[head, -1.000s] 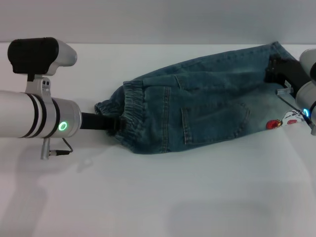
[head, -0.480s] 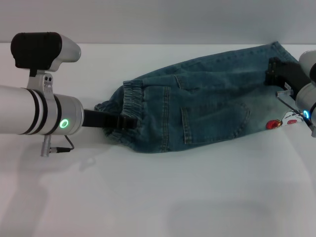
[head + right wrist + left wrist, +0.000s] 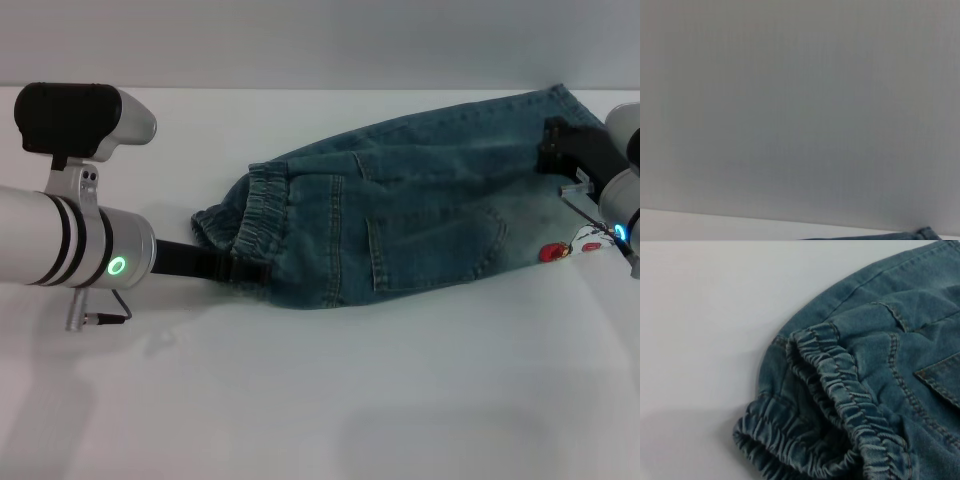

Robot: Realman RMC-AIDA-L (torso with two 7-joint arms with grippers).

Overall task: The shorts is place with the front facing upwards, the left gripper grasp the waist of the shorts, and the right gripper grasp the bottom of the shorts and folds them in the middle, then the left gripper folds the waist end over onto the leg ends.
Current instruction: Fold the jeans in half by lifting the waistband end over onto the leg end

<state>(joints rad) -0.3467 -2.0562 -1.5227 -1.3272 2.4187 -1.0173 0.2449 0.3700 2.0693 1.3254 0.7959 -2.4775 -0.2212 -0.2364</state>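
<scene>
The left gripper's fingers reach past the shorts' waist onto the denim, so it should open, pull back a little and grip the elastic band [image 3: 255, 236] before lifting the waist.
The denim shorts [image 3: 420, 220] lie folded lengthwise on the white table [image 3: 330, 390], a back pocket [image 3: 430, 250] facing up. The ruffled waist [image 3: 262, 225] points left and shows in the lower middle of the left wrist view [image 3: 840, 385], with bare table at left. My left gripper [image 3: 248, 268] sits low at the front edge of the waist, against the elastic band. The leg ends [image 3: 560, 105] point right, with a red tag [image 3: 551, 252] near the hem. My right gripper [image 3: 558, 140] rests on the denim at the leg ends. A small corner of denim [image 3: 926, 233] shows in the right wrist view.
A grey wall [image 3: 320, 40] runs behind the table. A white tag [image 3: 590, 238] lies beside the red one, under the right wrist. The left arm's camera housing [image 3: 85, 118] sticks up at the left.
My left gripper has dropped from the middle of the waistband to its front lower edge and drawn back slightly left. The right gripper and the leg ends have stayed put.
</scene>
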